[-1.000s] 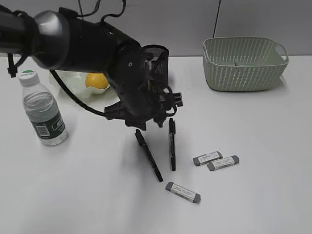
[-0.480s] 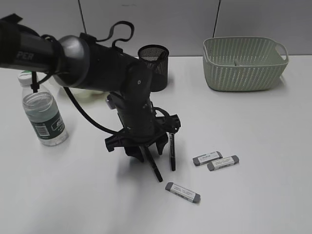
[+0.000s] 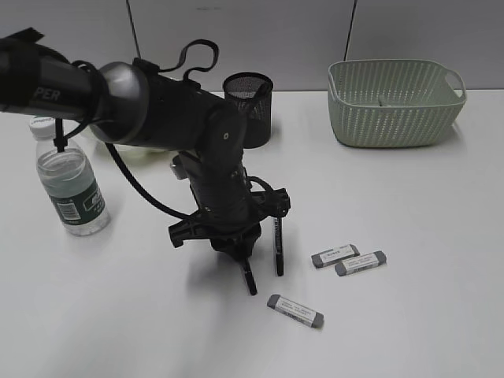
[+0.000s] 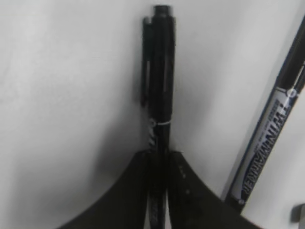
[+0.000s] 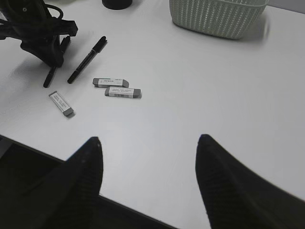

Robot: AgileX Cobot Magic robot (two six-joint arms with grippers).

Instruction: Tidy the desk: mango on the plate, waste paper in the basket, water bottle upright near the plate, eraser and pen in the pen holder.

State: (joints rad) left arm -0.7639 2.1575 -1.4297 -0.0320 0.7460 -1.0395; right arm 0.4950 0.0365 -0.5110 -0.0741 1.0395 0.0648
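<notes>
The robot's left gripper will let go of the black pen, now down at the table, inside the black mesh pen holder (image 3: pixel 250 106), close to the pale green basket.
My left gripper (image 3: pixel 236 249) is down at the table and shut on a black pen (image 3: pixel 250 280), whose free end sticks out toward the table's front. In the left wrist view the jaws (image 4: pixel 159 160) pinch this pen (image 4: pixel 159 71) near its middle. A second pen, a marker (image 3: pixel 277 244), lies just to the right of it (image 4: pixel 271 129). Three grey erasers (image 3: pixel 334 255) (image 3: pixel 361 263) (image 3: pixel 295 310) lie to the right and front. The black mesh pen holder (image 3: pixel 249 106) stands behind the arm. The water bottle (image 3: pixel 71 185) stands upright at the left. My right gripper (image 5: pixel 148 143) is open and empty.
A pale green basket (image 3: pixel 394 102) stands at the back right and also shows in the right wrist view (image 5: pixel 214 16). The left arm hides the plate and the mango. The right gripper hovers over the table's front edge (image 5: pixel 143 217), away from the erasers (image 5: pixel 123 92).
My left arm came forward and down from beside the pen holder to the left pen, and its jaws have closed on it. Nothing else on the table moved.
</notes>
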